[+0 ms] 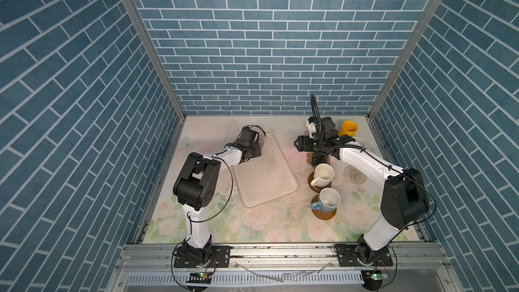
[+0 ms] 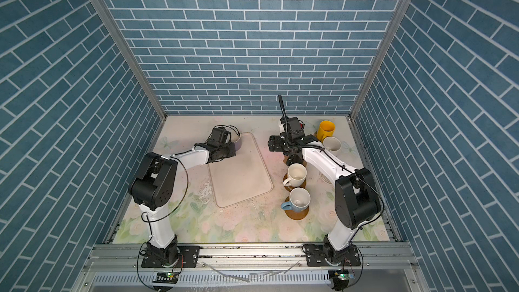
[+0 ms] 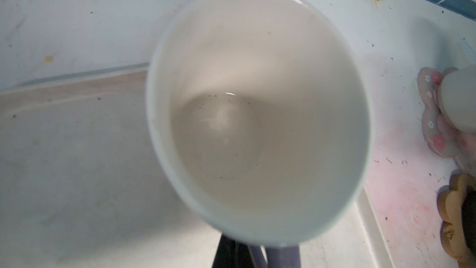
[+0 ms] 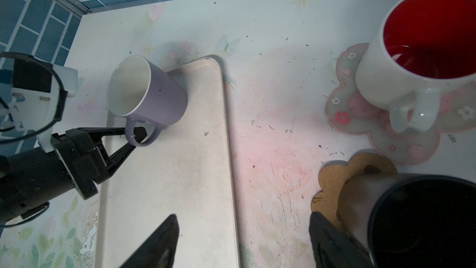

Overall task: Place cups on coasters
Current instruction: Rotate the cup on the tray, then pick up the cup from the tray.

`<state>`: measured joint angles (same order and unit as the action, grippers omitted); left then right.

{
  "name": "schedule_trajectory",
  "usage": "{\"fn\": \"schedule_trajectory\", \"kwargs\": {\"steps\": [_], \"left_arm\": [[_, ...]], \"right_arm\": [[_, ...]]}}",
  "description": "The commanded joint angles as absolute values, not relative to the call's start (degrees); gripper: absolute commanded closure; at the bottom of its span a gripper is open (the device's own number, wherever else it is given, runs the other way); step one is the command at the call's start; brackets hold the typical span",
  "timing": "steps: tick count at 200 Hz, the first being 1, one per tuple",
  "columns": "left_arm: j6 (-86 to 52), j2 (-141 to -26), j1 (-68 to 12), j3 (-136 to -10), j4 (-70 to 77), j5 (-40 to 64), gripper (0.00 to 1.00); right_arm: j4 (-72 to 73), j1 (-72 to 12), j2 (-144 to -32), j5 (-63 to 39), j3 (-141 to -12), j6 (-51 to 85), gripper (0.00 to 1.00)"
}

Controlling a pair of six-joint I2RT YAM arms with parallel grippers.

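The robot's right gripper should next move to the lavender cup's handle [image 1: 258, 145] [image 4: 142, 136] at the far end of the cream tray and close there.
My left gripper [image 4: 134, 136] is shut on the handle of the lavender cup [image 4: 152, 94], which is tilted over the far corner of the cream tray [image 4: 175, 176]. The left wrist view looks straight into this cup [image 3: 257, 112]. My right gripper [image 4: 244, 238] is open with nothing between its fingers; one finger stands beside the black cup [image 4: 422, 223] on the brown paw-print coaster [image 4: 340, 174]. Just beyond, a white cup with a red inside [image 4: 422, 47] sits on the pink flower coaster [image 4: 360, 122]. Cream [image 1: 323, 175] and light blue [image 1: 328, 199] cups stand on brown discs.
A yellow cup [image 2: 325, 130] and a cream-white cup [image 2: 332, 146] stand at the back right, near the wall. A bare whitish spiral coaster [image 1: 354, 174] lies under my right forearm. The tray [image 1: 266, 178] fills the middle. Blue brick walls close three sides.
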<state>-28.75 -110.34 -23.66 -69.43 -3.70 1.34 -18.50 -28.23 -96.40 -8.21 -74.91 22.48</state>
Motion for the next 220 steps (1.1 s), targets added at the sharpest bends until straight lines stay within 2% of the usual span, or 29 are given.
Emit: {"fn": "schedule_trajectory", "kwargs": {"steps": [1, 41, 145, 173, 203, 220], "left_arm": [[-28.7, -107.7, -25.5, -69.7, -3.4, -0.1, 1.00], [-28.6, -100.3, -25.6, -66.7, -5.7, -1.8, 0.98], [-30.0, -76.2, -25.6, -54.7, -16.8, -7.2, 0.60], [-30.4, -71.4, -25.6, -51.0, -18.9, -9.0, 0.44], [-30.1, -67.0, -25.6, -47.7, -19.4, -9.5, 0.15], [-30.0, -64.8, -25.6, -46.3, -19.8, -9.5, 0.06]], "right_arm": [[-19.1, -28.5, -98.6, -9.2, -79.1, 21.4, 0.20], [-21.0, -29.1, -100.4, -8.2, -81.6, 21.1, 0.22], [-22.5, -36.6, -113.0, -9.4, -93.8, 19.3, 0.27], [-23.5, -38.8, -116.8, -8.4, -98.3, 19.2, 0.28], [-25.0, -40.2, -121.6, -8.5, -103.2, 19.7, 0.30], [-25.7, -41.1, -123.7, -8.1, -105.6, 19.8, 0.30]]}}
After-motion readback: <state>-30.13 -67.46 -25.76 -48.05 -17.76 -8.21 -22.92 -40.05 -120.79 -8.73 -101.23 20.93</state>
